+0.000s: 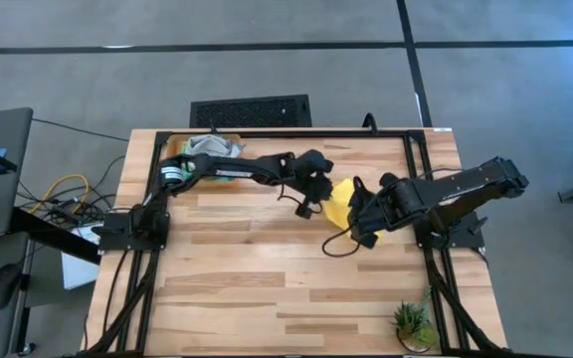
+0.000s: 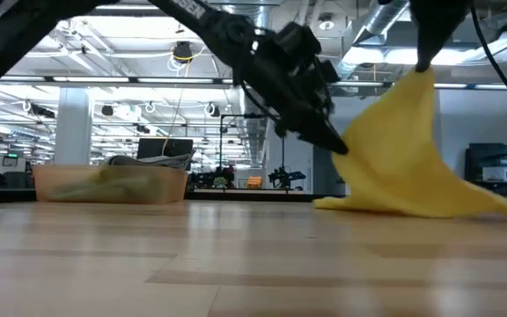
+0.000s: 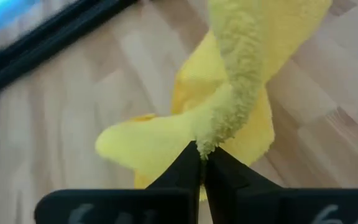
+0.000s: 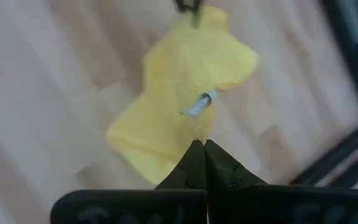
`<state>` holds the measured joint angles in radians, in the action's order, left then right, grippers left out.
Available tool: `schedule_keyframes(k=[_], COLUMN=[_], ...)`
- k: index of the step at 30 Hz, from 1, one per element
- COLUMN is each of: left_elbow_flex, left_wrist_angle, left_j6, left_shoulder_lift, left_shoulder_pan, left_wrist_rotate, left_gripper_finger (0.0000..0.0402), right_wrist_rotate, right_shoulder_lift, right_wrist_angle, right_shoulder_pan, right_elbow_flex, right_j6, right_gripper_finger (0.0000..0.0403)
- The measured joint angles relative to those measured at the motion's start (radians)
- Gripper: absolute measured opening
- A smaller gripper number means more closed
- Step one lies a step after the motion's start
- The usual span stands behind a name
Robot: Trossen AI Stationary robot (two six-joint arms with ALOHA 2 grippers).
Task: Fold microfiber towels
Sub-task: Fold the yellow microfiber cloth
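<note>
Next, I let go of the yellow towel with my right gripper on the bare wood at the table's middle (image 1: pixel 312 231), between both grippers.
A yellow microfiber towel (image 1: pixel 340 202) is held up right of the table's middle by both grippers. In the low view it hangs as a drape (image 2: pixel 407 150), with its lower edge (image 2: pixel 421 210) spread on the wood. My left gripper (image 3: pixel 202 155) is shut on the towel's side edge. My right gripper (image 4: pixel 202 144) is higher, shut on the towel's top, beside a small white label (image 4: pixel 201 102). More towels lie in a bin (image 1: pixel 202 149) at the far left. My left gripper pinches a bunched edge of the yellow towel (image 3: pixel 211 140) between its two fingertips, slanting down from the table's left. That edge is lifted off the wood partway up the drape (image 2: pixel 346 145). Cloth runs up and away from the fingers. My right gripper pinches the towel's top (image 4: pixel 197 127) between its fingertips, close to the label, pointing steeply down. The towel hangs below it from its peak (image 2: pixel 425 77). The bottom of the cloth lies on the table.
The bin (image 2: pixel 108 183) with folded cloths stands at the far left corner. A small potted plant (image 1: pixel 413 323) sits near the front right corner. A dark cable loop (image 1: pixel 336 246) hangs under the right arm. Bare wood (image 1: pixel 247 288) stretches across the near half.
</note>
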<state>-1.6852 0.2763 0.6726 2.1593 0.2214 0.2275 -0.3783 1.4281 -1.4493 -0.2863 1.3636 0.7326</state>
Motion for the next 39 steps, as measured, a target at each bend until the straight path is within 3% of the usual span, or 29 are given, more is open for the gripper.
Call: schedule_keyframes(k=[9, 15, 21, 31, 35, 39], left_elbow_flex=[0.0, -0.001, 0.0, 0.108, 0.166, 0.248], left_wrist_angle=[0.231, 0.27, 0.267, 0.348, 0.364, 0.343], left_j6=[-0.004, -0.013, -0.017, -0.091, -0.138, -0.181], left_shoulder_lift=[-0.208, -0.326, -0.341, -0.346, -0.342, -0.341], left_shoulder_pan=[0.015, 0.066, 0.119, 0.072, 0.0, -0.071], left_wrist_rotate=[-0.262, -0.351, -0.417, -0.294, -0.284, -0.288], left_gripper_finger=[0.0001, 0.0001, 0.0, 0.0, 0.0, 0.0], right_wrist_rotate=[-0.24, -0.363, -0.442, -0.231, -0.098, -0.029], right_shoulder_lift=[0.0, 0.0, 0.0, 0.0, 0.0, 0.001], right_wrist_angle=[-0.041, 0.02, 0.129, 0.16, 0.188, 0.274], right_shoulder_pan=[0.154, 0.277, 0.393, 0.354, 0.304, 0.248], right_elbow_flex=[0.0, 0.001, 0.001, -0.026, -0.102, -0.192], right_j6=[-0.024, -0.157, -0.31, -0.401, -0.386, -0.347], right_gripper_finger=[0.0004, 0.0004, 0.0003, 0.0002, 0.0003, 0.0003])
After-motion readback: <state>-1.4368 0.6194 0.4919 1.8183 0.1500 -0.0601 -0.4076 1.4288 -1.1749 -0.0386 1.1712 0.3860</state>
